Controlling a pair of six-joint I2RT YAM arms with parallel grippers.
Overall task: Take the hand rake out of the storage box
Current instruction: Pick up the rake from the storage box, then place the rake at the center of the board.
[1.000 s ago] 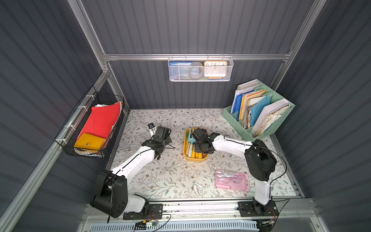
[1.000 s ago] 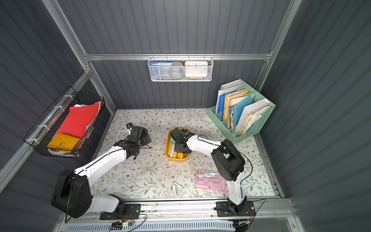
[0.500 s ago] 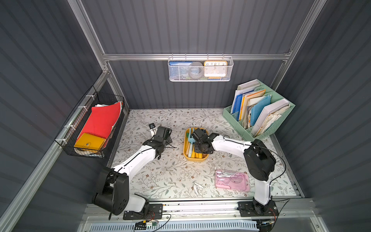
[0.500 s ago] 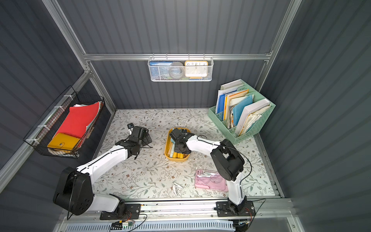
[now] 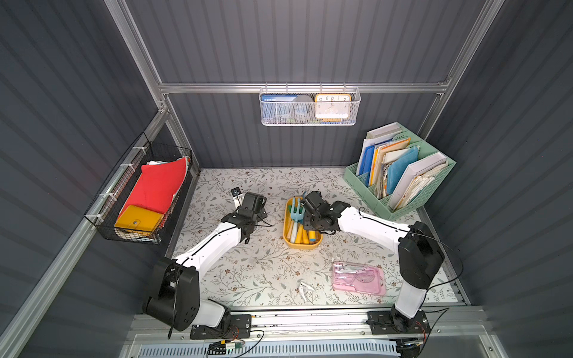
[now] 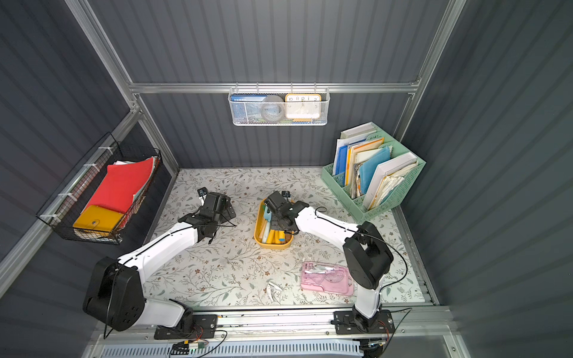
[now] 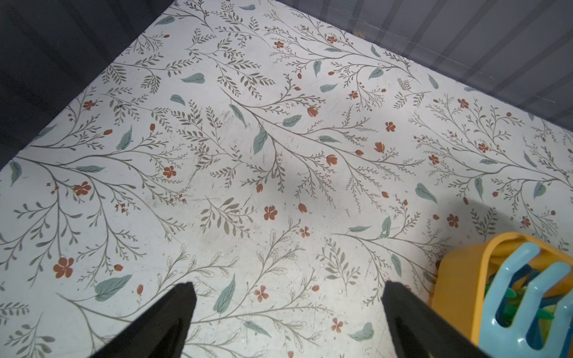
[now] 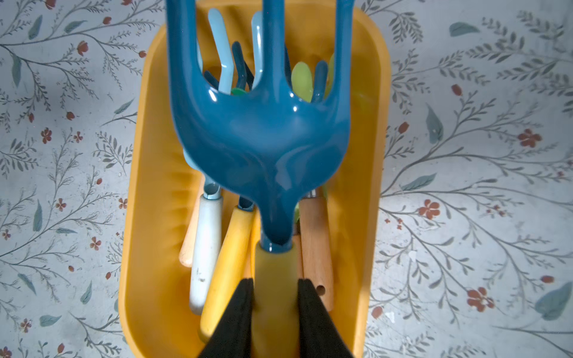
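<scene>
The robot's right gripper needs to release the hand rake, now hanging over the storage box, on the table [image 5: 334,225] [image 8: 416,205] close beside the storage box, behind the pink case.
The storage box [image 8: 148,217] is a shallow yellow tub in mid-table, seen in both top views [image 5: 302,245] [image 6: 273,246]. My right gripper [image 8: 274,285] is shut on the yellow handle of the hand rake [image 8: 263,133], whose dark blue three-tined head hangs above the other tools in the box. In a top view the right gripper [image 5: 311,217] sits over the box's right side and hides the rake. My left gripper [image 7: 288,285] stands open over bare table, left of the box [image 7: 459,279], also in a top view [image 5: 252,204].
Other hand tools lie in the box, among them a light blue rake [image 7: 527,279]. A mint-green file organizer [image 5: 400,173] stands at the back right. A pink case [image 5: 358,279] and white scraps [image 5: 304,289] lie near the front. A black wire basket [image 5: 139,192] hangs on the left wall.
The right gripper's jaws have closed onto the rake's handle. The left arm has hardly moved.
</scene>
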